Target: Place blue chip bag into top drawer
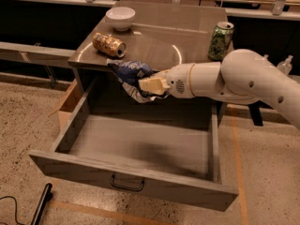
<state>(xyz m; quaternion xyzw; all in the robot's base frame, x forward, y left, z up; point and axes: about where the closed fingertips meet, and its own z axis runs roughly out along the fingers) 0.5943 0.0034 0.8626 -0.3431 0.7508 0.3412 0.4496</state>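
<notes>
The robot's gripper needs to release the blue chip bag on the drawer's bare bottom, straight [121,132] behind the dark pull handle.
The blue chip bag [132,76], dark navy foil with white lettering, hangs in the air in front of the cabinet top's front edge, over the back part of the open top drawer [136,184]. My gripper [149,86] reaches in from the right on a white arm and is shut on the bag's right side. The drawer is pulled far out, grey, with a dark pull handle [127,185] on its front panel, and its inside shows nothing in it.
On the cabinet top [168,32] lie a gold-patterned can [108,44] on its side at the left, a white bowl [120,18] behind it and an upright green can [220,41] at the right. A black pole [40,205] lies on the floor at lower left.
</notes>
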